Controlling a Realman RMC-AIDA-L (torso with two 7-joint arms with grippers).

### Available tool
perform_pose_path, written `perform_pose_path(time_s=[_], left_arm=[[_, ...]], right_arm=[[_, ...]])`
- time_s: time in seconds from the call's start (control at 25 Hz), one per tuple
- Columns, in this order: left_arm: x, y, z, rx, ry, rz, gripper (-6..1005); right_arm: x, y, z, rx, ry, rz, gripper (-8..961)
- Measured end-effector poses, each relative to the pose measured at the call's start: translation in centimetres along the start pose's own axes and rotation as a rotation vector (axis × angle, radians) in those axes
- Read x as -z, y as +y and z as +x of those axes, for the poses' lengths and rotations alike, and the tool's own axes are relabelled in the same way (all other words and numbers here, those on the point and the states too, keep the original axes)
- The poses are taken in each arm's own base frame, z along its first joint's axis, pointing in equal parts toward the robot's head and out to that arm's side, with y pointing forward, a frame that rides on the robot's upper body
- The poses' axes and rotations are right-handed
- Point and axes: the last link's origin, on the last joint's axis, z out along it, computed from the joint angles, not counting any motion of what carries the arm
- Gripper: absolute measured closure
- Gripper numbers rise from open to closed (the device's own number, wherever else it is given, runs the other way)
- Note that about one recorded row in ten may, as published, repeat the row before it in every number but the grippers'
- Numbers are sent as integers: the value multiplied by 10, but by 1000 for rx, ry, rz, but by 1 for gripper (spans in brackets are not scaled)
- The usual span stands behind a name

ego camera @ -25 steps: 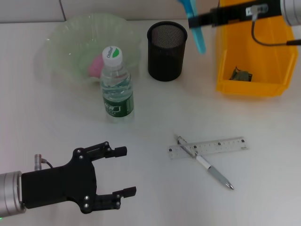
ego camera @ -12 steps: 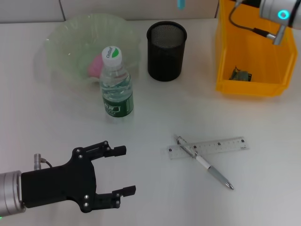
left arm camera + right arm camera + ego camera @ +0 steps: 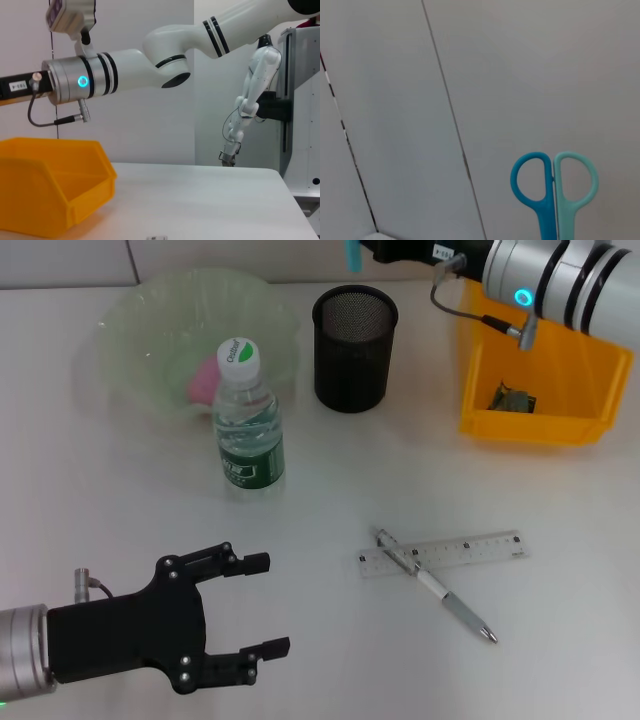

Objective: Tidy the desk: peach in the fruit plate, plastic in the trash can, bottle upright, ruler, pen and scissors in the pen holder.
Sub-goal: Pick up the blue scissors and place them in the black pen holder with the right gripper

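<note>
My right gripper is going to release the blue scissors, handles up, in the opening of the black mesh pen holder point(image 3: 354, 330).
My right gripper point(image 3: 372, 250) is at the top edge of the head view, just behind the black mesh pen holder point(image 3: 355, 335), shut on the blue scissors point(image 3: 352, 255). Only a tip of them shows there; their two handles point(image 3: 553, 191) show at the lower right of the right wrist view. The ruler point(image 3: 445, 552) lies on the desk with the pen point(image 3: 437, 586) across it. The bottle point(image 3: 248, 420) stands upright beside the green fruit plate point(image 3: 150, 325), which holds the pink peach point(image 3: 204, 381). Crumpled plastic point(image 3: 512, 398) lies in the yellow trash can point(image 3: 540, 425). My left gripper point(image 3: 256, 606) hovers open at the near left.
The right arm's forearm point(image 3: 560, 275) stretches over the back of the yellow trash can point(image 3: 50, 187). A cable point(image 3: 480, 310) loops down from it. The bottle stands close to the plate's near rim.
The right arm has swung left with the scissors, from above the trash can to behind the pen holder. The scissors have risen mostly out of the head view. The left arm has not moved.
</note>
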Motion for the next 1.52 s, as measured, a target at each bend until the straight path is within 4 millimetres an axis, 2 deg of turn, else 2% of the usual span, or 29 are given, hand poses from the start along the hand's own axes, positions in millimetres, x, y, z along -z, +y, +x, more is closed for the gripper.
perform_pose_path(time_s=[0.52, 0.68, 1.28, 1.52], left_arm=[[-2, 3, -4, 1, 0, 4, 201], [-2, 3, -4, 1, 0, 3, 201], [-4, 1, -4, -2, -2, 5, 201], [-4, 3, -6, -4, -4, 8, 201]], right_arm=[[1, -2, 19, -13, 50, 25, 742], [0, -1, 22, 41, 58, 23, 742], [0, -1, 29, 56, 83, 31, 743], [4, -2, 36, 42, 90, 33, 643]])
